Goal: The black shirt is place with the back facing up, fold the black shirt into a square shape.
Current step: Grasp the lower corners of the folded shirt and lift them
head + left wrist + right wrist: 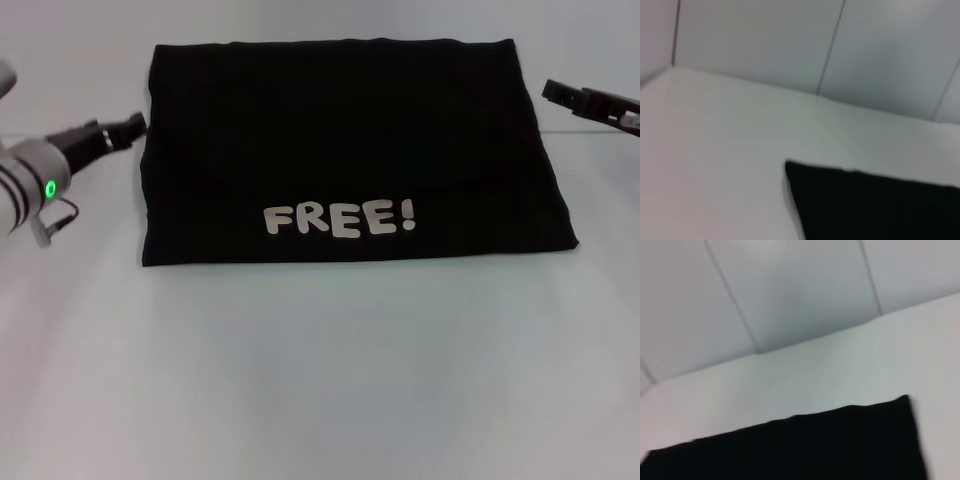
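Observation:
The black shirt has a near corner (150, 254) at the F end of the cream "FREE!" lettering. My left gripper needs to close on that corner.
The black shirt (340, 150) lies folded into a rough rectangle on the white table, with cream "FREE!" lettering (340, 218) facing up near its front edge. My left gripper (125, 128) sits just off the shirt's left edge, apart from the cloth. My right gripper (560, 95) sits off the shirt's upper right corner, also apart from it. A corner of the shirt shows in the left wrist view (865, 205) and in the right wrist view (815, 445). Neither wrist view shows fingers.
The white table (320, 380) stretches in front of the shirt. A white panelled wall (790, 40) stands behind the table, also seen in the right wrist view (790, 290).

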Controlling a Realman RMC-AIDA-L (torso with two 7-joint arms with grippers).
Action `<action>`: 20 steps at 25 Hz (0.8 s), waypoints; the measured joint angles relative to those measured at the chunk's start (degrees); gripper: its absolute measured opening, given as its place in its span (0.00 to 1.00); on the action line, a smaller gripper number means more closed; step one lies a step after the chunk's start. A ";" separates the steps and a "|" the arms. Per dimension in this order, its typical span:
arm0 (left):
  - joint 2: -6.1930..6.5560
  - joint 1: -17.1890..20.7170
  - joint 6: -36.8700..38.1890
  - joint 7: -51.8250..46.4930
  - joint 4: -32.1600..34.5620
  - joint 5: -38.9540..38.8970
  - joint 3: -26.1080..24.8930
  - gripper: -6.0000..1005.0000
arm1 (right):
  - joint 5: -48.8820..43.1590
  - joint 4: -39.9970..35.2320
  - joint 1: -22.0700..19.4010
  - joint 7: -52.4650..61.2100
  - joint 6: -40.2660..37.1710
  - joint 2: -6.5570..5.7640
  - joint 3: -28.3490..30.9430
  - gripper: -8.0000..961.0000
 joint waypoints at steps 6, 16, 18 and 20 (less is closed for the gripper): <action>-1.66 8.54 14.05 -20.01 9.56 0.35 17.73 0.68 | 0.05 -0.90 -5.35 0.93 -14.70 -2.38 0.14 0.66; -3.51 15.94 30.64 -28.97 20.42 10.71 21.11 0.68 | -0.79 -1.02 -9.32 1.47 -25.00 -4.08 -1.74 0.66; -3.48 16.25 30.07 -31.78 20.58 12.71 20.94 0.68 | -0.88 -1.05 -9.62 1.52 -26.49 -4.18 -2.68 0.65; -3.48 16.40 29.28 -33.67 20.59 14.10 20.56 0.68 | -0.89 -1.05 -9.83 1.44 -27.80 -4.28 -3.18 0.65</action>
